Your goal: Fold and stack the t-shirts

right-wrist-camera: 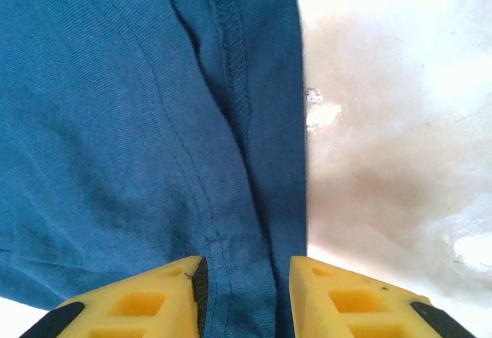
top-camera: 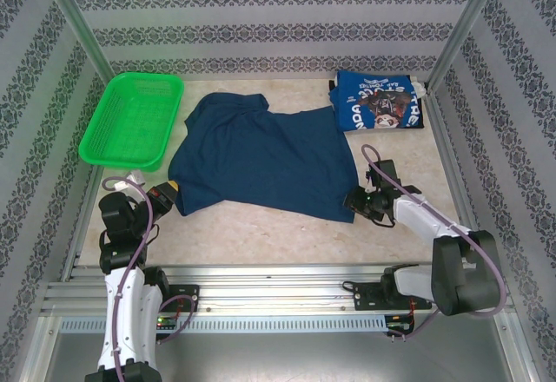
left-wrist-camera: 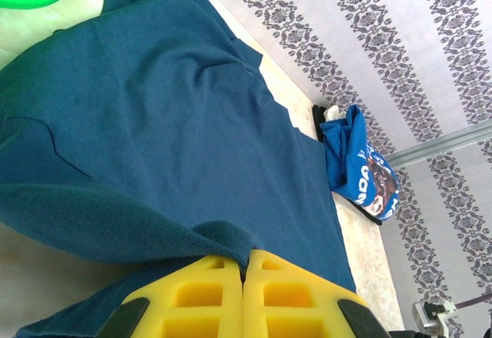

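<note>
The navy t-shirt's upper hem is crooked over its lower hem, so next my right gripper pinches the upper hem's near corner (right-wrist-camera: 263, 296) before both grippers lift the shirt.
The dark navy t-shirt (top-camera: 261, 156) lies spread across the middle of the table, plain side up. My left gripper (top-camera: 171, 193) is shut on its near-left edge, and a fold of the navy t-shirt (left-wrist-camera: 154, 161) is pinched between the yellow fingers (left-wrist-camera: 207, 299). My right gripper (top-camera: 354, 201) is open at the shirt's near-right corner, with the hemmed edge of the navy t-shirt (right-wrist-camera: 154, 123) lying between its fingers (right-wrist-camera: 154, 303). The brighter blue t-shirt (top-camera: 380, 102), folded with white lettering and a dark picture up, rests at the back right; the left wrist view shows this blue t-shirt (left-wrist-camera: 361, 165) too.
A green mesh basket (top-camera: 132, 120) stands at the back left, beside the shirt's sleeve. Patterned walls and metal posts close in the table (top-camera: 261, 226) on three sides. Bare tabletop (right-wrist-camera: 400, 123) lies to the right of the shirt's hem.
</note>
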`<action>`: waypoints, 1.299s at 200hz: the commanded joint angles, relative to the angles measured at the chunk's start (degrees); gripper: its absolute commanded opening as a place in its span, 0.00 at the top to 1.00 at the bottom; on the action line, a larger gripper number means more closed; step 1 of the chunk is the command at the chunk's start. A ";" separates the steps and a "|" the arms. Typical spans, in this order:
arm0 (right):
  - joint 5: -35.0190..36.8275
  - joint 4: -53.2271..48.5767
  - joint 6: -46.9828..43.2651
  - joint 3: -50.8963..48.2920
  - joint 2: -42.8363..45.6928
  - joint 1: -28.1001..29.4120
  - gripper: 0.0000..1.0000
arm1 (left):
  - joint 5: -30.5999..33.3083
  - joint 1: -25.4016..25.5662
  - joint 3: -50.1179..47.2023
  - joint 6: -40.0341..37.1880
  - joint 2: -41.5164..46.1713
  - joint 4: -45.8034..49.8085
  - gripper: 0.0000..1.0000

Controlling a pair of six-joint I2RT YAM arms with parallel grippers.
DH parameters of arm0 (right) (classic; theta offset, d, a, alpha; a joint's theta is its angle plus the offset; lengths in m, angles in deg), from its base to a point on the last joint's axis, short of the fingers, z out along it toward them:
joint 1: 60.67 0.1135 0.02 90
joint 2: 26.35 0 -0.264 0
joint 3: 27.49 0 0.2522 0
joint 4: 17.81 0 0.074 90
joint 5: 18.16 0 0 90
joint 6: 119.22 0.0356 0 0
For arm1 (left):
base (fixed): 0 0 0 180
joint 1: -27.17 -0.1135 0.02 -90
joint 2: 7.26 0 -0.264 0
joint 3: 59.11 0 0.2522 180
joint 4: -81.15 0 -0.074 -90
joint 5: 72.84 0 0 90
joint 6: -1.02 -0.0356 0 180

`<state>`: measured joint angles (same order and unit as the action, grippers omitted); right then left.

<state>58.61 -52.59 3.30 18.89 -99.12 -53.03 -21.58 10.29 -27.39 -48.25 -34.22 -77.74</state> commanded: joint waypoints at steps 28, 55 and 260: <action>1.46 1.08 -2.19 3.23 -3.93 0.01 0.65 | -0.44 -0.08 -0.47 -0.84 0.77 0.56 1.00; 1.56 1.71 -2.45 3.96 -6.24 0.56 0.66 | -0.40 -0.08 -0.39 -0.83 0.77 0.64 1.00; 4.27 -5.48 -2.69 3.31 5.13 3.12 1.00 | -0.45 -0.08 0.71 -0.98 0.68 1.25 1.00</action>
<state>61.78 -54.95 0.76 22.54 -97.98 -50.28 -21.58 10.29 -27.41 -48.27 -34.14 -77.74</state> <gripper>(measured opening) 0.062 0.049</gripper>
